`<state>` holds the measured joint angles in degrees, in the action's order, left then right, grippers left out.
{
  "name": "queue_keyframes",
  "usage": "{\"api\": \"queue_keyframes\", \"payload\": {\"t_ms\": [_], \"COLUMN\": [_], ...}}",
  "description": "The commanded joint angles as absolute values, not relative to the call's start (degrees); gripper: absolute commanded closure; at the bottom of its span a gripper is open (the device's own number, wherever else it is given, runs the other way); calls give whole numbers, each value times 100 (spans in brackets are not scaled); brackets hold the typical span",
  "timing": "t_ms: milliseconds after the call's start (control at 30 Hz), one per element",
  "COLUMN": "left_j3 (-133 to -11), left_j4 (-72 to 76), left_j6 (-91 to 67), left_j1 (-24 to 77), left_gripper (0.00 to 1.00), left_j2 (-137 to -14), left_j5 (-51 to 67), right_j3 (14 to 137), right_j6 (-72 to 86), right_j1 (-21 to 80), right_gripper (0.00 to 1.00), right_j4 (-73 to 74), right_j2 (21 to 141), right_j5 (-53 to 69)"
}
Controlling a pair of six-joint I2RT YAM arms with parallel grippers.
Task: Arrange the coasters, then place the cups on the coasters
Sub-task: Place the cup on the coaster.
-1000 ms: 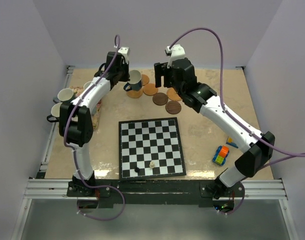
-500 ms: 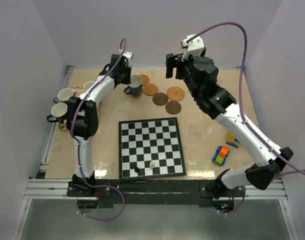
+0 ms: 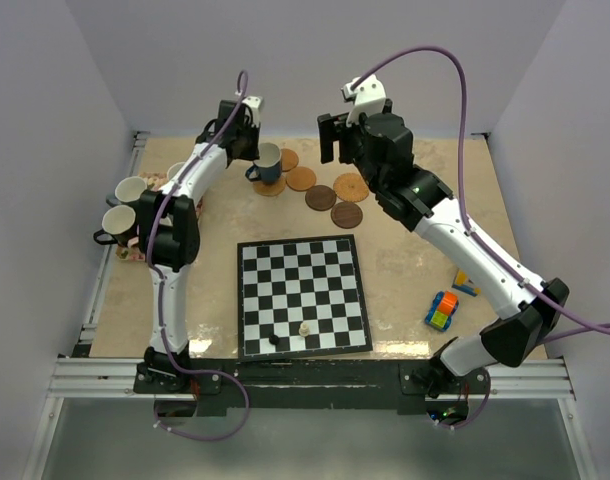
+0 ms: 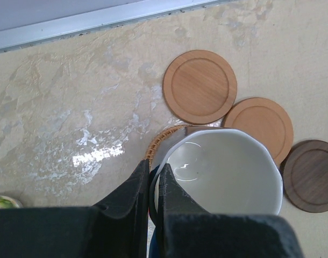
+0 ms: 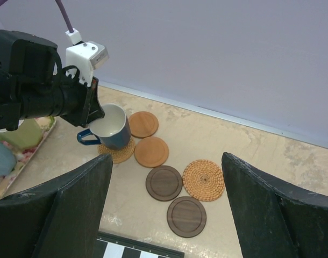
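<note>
The woven coaster [image 3: 267, 180] [image 4: 185, 163] is beside the two tan coasters. Next, my left gripper sets the dark blue cup down on it and lets go.
My left gripper [image 4: 153, 176] is shut on the rim of the dark blue cup [image 4: 223, 172], one finger inside and one outside. The cup [image 3: 268, 165] sits over a woven coaster [image 5: 116, 152] at the table's far side; contact is unclear. Beside it lie two tan coasters [image 5: 143, 124] [image 5: 151, 151], two dark brown coasters [image 5: 164, 183] [image 5: 186, 216] and another woven coaster [image 5: 204, 179]. My right gripper [image 3: 330, 140] hangs open above the coasters, holding nothing. More cups [image 3: 132, 189] [image 3: 118, 221] stand at the far left.
A chessboard [image 3: 302, 295] with two small pieces [image 3: 274, 339] lies in the middle near me. A toy car [image 3: 441, 311] and a small block [image 3: 465, 285] sit at the right. The floral mat [image 5: 25, 157] under the left cups runs along the left edge.
My right arm rose off the coasters, uncovering the second woven coaster, swung right and then back left. The left gripper kept its hold on the dark blue cup and barely shifted.
</note>
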<state>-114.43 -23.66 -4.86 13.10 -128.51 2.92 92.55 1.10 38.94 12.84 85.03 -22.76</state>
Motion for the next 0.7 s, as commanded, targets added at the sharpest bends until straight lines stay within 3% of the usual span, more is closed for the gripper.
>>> {"api": "queue_keyframes", "payload": {"t_ms": [0, 667], "left_j3": [-11971, -12103], "left_j4": [-2250, -2566], "left_j6": [-501, -457], "left_j1": [1169, 1169], "left_gripper": [100, 100], "left_j2": [-12805, -12885], "left_j5": [562, 598], "right_j3": [9448, 9492], "right_j6": [193, 246], "right_j1": [3885, 3876], "right_gripper": [13, 14], "right_j4": [1204, 1318], "right_j2": [8481, 8596], "right_j5": [-2206, -2189]}}
